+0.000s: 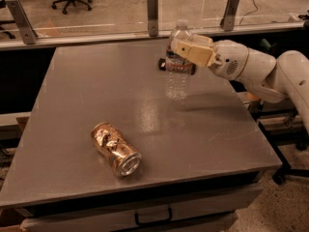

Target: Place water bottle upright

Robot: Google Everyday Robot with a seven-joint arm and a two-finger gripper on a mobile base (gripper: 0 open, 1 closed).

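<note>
The robot's gripper should set the water bottle, now upright at the table's back, down upright on the grey tabletop (178, 110) between the gold-and-silver can and the robot's white arm.
The water bottle (177, 83) is a clear ribbed plastic bottle with a white cap. It is upright at the back right of the grey table (72, 95), with its base at or just above the tabletop. My gripper (177, 57) reaches in from the right and is shut on the bottle's upper body. A beige finger (189, 49) crosses the front of the bottle and a black object on the table shows behind it. The white arm (251, 69) stretches off to the right.
A dented gold-and-silver can (116, 149) lies on its side at the front left of the table. A glass barrier with metal posts (152, 13) runs along the far edge. The table's right edge (263, 139) drops to the floor under my arm.
</note>
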